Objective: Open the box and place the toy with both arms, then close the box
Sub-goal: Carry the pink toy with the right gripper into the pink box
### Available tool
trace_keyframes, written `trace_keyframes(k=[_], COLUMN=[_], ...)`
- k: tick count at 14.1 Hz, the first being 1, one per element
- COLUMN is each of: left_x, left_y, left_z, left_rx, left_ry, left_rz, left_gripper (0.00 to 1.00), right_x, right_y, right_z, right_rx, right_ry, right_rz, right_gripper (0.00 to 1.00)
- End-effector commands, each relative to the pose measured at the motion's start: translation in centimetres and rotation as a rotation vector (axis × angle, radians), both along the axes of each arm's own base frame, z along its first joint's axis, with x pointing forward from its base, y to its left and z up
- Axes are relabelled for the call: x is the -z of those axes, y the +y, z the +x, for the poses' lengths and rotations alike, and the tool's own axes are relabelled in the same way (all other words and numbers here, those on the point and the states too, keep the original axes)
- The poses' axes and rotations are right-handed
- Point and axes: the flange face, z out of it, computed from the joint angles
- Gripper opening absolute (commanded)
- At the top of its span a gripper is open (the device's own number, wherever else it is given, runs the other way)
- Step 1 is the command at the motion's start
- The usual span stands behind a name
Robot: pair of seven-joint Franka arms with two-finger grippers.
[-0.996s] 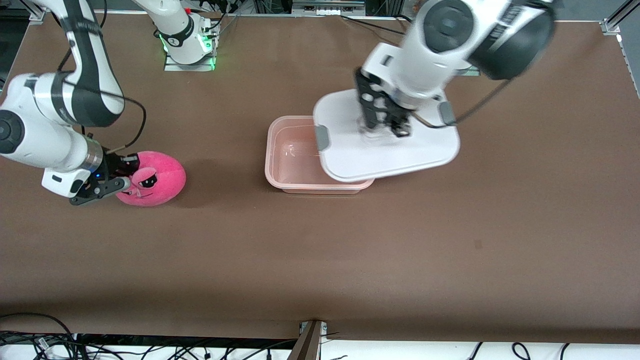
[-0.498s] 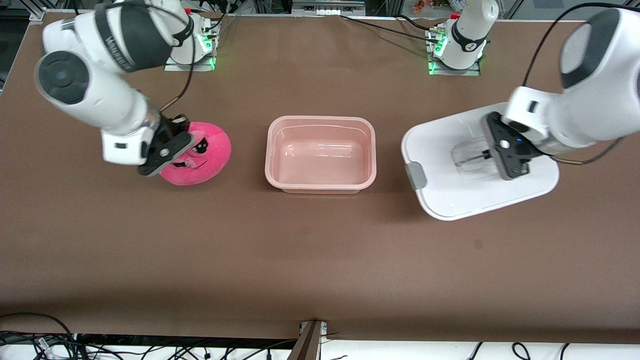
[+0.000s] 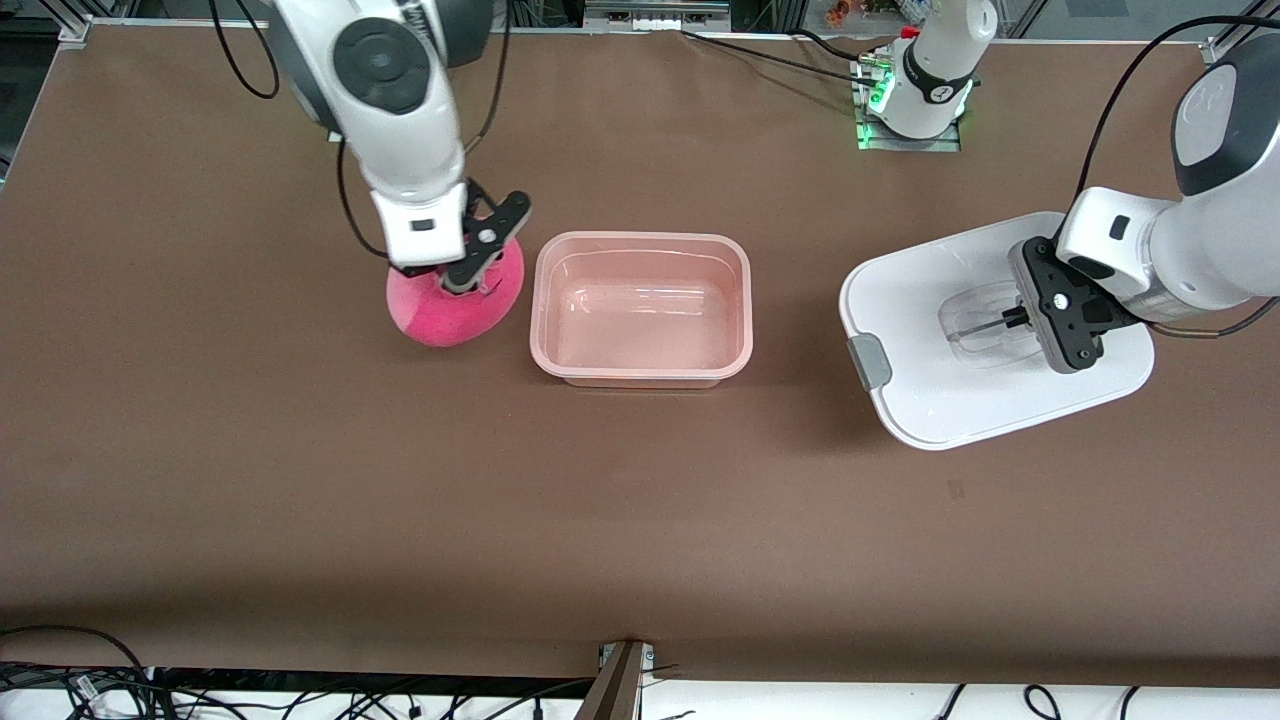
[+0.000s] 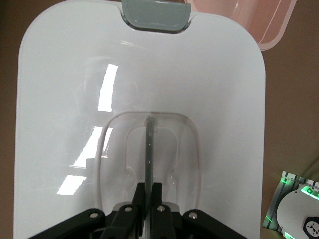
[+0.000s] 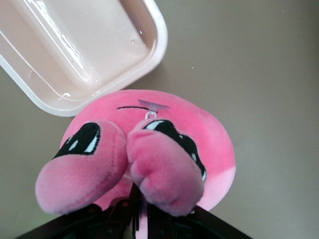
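Next, my right gripper will release the pink toy above the edge of the tub that is nearest to that gripper, and the toy will drop into the tub (image 3: 613, 317) (image 5: 83, 44).
The box's pale pink tub (image 3: 640, 239) stands open at the table's middle, with nothing inside. Its white lid (image 3: 930, 290) hangs tilted over the table toward the left arm's end. My left gripper (image 3: 1015, 322) is shut on the lid's clear handle (image 4: 149, 144); one grey clip (image 3: 869, 362) faces the tub. In the left wrist view my left gripper (image 4: 149, 191) pinches the handle's rib over the lid (image 4: 65, 99). The pink toy (image 3: 450, 315) hangs beside the tub at the right arm's end, my right gripper (image 3: 462, 283) shut on it. In the right wrist view the toy (image 5: 159, 164) covers my right gripper (image 5: 142, 206), beside the tub's rim (image 5: 158, 35).
The left arm's base (image 3: 915, 90) with green lights stands at the table's edge farthest from the front camera. Cables (image 3: 80, 690) lie past the nearest edge. Bare brown table (image 3: 640, 520) stretches between the tub and that edge.
The right gripper lifted the toy and carried it toward the tub. The left gripper swung the lid off the tub toward the left arm's end, then shifted it slightly farther.
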Motion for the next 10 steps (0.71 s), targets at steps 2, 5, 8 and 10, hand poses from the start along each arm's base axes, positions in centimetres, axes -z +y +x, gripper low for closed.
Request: trace_keyframes(k=[2,5,8,10], left_x=[-0.2,-0.2,-0.2,-0.2], left_y=[1.3,1.3,1.3,1.5], left_z=[0.1,0.1,0.1,0.1], left_rx=[0.018,0.018,0.017,0.012], left_ry=[0.0,0.0,0.002,0.003], left_rz=[0.012,0.012,0.012,0.012], left_gripper=[0.0,0.0,0.0,0.0], right_x=[2.3,3.3,3.5,3.0], right_y=[3.5,6.2,7.6,8.3], right_z=[-1.1,-1.8,-2.1,-2.2], right_rx=[-0.031,-0.046,-0.034,-0.04], right_ry=[-0.03,-0.057,-0.069,-0.077], right_rz=[-0.072,-0.092,-0.088,-0.076], right_gripper=[0.0,0.0,0.0,0.0])
